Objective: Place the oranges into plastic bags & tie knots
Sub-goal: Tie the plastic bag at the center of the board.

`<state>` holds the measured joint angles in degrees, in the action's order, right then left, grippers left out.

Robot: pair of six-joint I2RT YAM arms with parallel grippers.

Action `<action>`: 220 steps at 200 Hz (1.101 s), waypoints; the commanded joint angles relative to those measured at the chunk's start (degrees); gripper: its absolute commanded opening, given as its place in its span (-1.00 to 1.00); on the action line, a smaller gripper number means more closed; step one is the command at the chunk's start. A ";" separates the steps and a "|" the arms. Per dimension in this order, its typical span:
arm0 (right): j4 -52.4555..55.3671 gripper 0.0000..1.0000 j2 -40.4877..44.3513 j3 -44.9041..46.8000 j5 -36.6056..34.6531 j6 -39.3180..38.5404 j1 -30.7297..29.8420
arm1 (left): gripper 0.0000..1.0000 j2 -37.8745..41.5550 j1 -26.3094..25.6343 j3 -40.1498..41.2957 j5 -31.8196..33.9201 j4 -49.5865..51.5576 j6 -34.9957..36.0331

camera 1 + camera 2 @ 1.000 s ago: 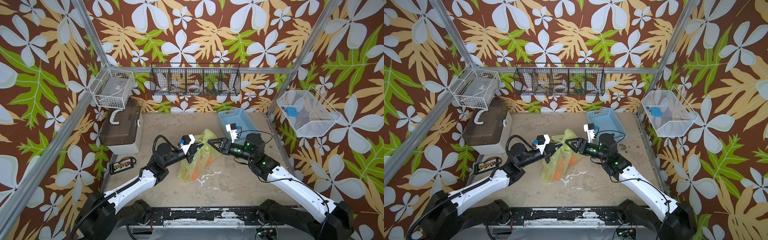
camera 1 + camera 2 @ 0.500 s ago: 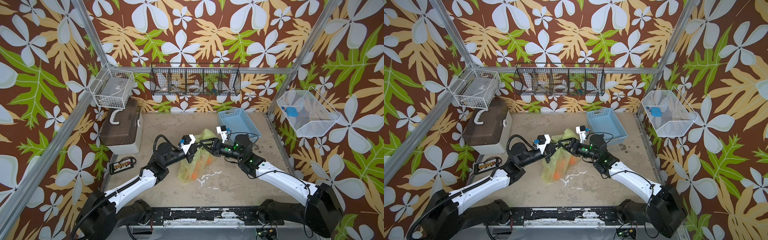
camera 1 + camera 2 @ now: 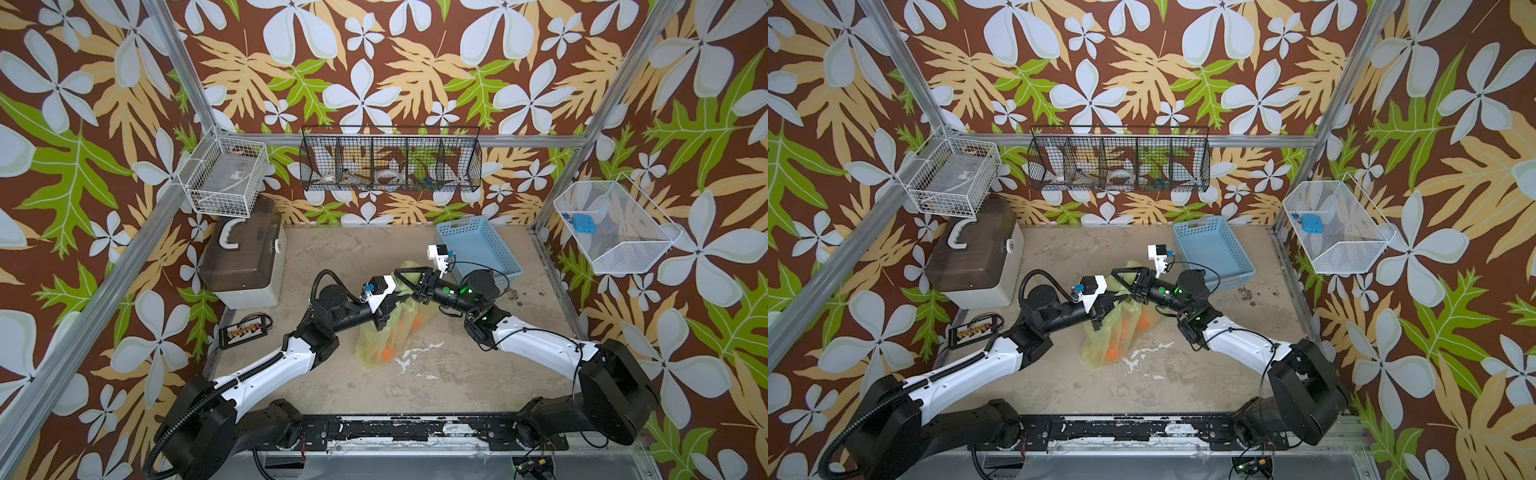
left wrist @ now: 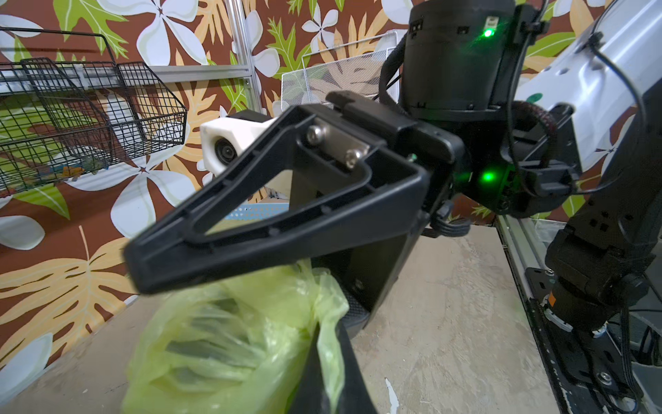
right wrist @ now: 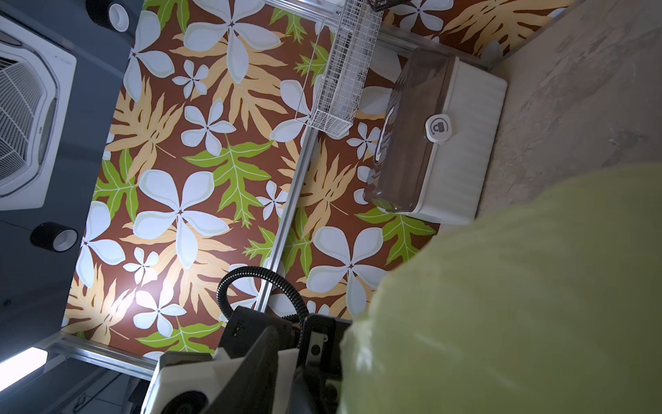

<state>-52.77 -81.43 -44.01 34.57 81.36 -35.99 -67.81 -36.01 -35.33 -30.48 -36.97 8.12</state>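
The robot's left gripper pinches a fold below the right gripper's fingertips, so next the left gripper opens, backs off and takes the bunched film point(image 4: 298, 279) beside those fingertips.
The yellow-green plastic bag point(image 3: 386, 332) point(image 3: 1113, 332) lies mid-table with two oranges point(image 3: 386, 354) point(image 3: 417, 322) showing through its film. My left gripper point(image 3: 395, 297) point(image 4: 331, 358) is shut on a fold of the bag's top edge and holds it up. My right gripper point(image 3: 401, 278) point(image 3: 1119, 278) faces it from the right. In the left wrist view its two fingers stand apart, the upper finger point(image 4: 250, 229) above the bunched film point(image 4: 229, 344). In the right wrist view the bag point(image 5: 519, 304) fills the foreground and hides one of that gripper's own fingers; the other shows at the bottom. No knot shows.
A light-blue perforated basket point(image 3: 478, 253) stands behind the right arm. A lidded box with a white handle point(image 3: 245, 266) sits at the back left, with a connector strip point(image 3: 245, 330) in front of it. Wire baskets point(image 3: 390, 166) point(image 3: 224, 178) point(image 3: 615, 226) hang on the walls.
My right gripper has reached left to the bag's top beside the left gripper, and its jaws have narrowed. The left gripper has kept its hold in place.
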 commanded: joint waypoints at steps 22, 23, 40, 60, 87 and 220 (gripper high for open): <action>-15.78 -0.26 1.50 2.96 -0.54 3.45 -0.11 | -1.00 0.12 -0.11 2.32 -1.19 0.51 1.07; -15.82 -0.27 1.56 3.10 -0.50 3.45 -0.12 | -1.00 0.13 -0.11 2.34 -1.17 0.54 1.09; -17.97 -0.41 2.06 4.59 -2.45 4.04 -0.13 | -1.00 0.24 -0.12 2.63 -0.62 0.60 1.20; -18.33 -0.65 1.55 4.41 -1.72 4.30 -0.10 | -1.00 0.29 -0.20 2.81 -0.08 0.09 0.78; -19.60 -0.84 1.18 5.02 -1.77 4.77 -0.08 | -1.00 0.23 -0.20 2.81 0.13 -0.12 1.08; -21.56 -1.00 -1.02 8.45 4.94 1.19 3.55 | 0.16 10.94 3.23 7.86 18.04 -8.47 -8.69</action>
<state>-69.91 -81.49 -35.40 35.75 84.25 -32.88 -54.48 -33.01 -25.69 -17.56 -44.93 0.21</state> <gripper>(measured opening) 0.061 0.586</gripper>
